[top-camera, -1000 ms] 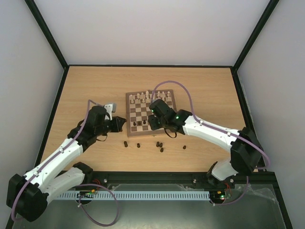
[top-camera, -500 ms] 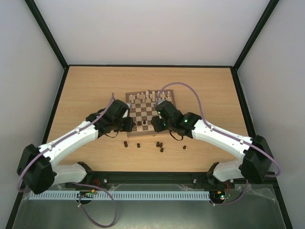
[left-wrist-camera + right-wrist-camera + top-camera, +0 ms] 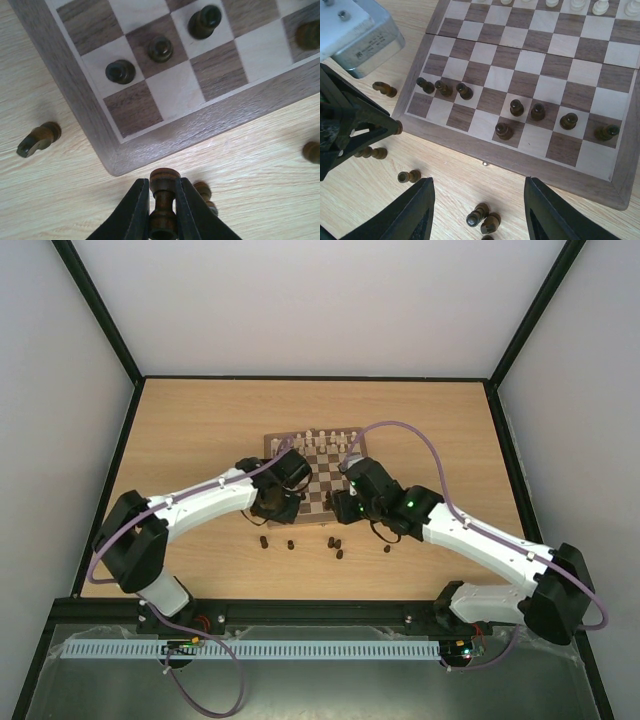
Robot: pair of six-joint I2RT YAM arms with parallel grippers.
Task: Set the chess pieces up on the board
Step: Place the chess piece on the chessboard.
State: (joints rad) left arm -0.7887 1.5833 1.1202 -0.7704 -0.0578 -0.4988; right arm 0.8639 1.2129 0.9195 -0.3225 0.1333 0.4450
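Observation:
My left gripper should set the dark piece down on the empty dark corner square of the board's near row (image 3: 280, 511) (image 3: 133, 109). The piece now hovers just off the board's corner.
The board (image 3: 270, 439) lies mid-table, its wooden border showing in both wrist views (image 3: 200, 125) (image 3: 555, 170). Several dark chess pieces (image 3: 516, 107) stand on its two near rows. More lie loose on the table in front (image 3: 339, 554) (image 3: 477, 214) (image 3: 38, 139). My left gripper (image 3: 275, 502) (image 3: 164, 187) hovers just off the board's near left corner, shut on a dark piece (image 3: 164, 200) held lengthwise between the fingers. My right gripper (image 3: 345, 505) (image 3: 479, 200) hangs open over the near edge, above two loose pieces, holding nothing.
Pale cream pieces (image 3: 320, 438) line the board's far rows. The left wrist's grey camera box (image 3: 360, 40) and dark fingers (image 3: 350, 130) crowd the left of the right wrist view. Black frame rails (image 3: 320, 378) border the tabletop.
My left arm has swung right and forward to the board's near left corner, carrying its piece. My right gripper has drawn back toward the near edge and its jaws have widened slightly.

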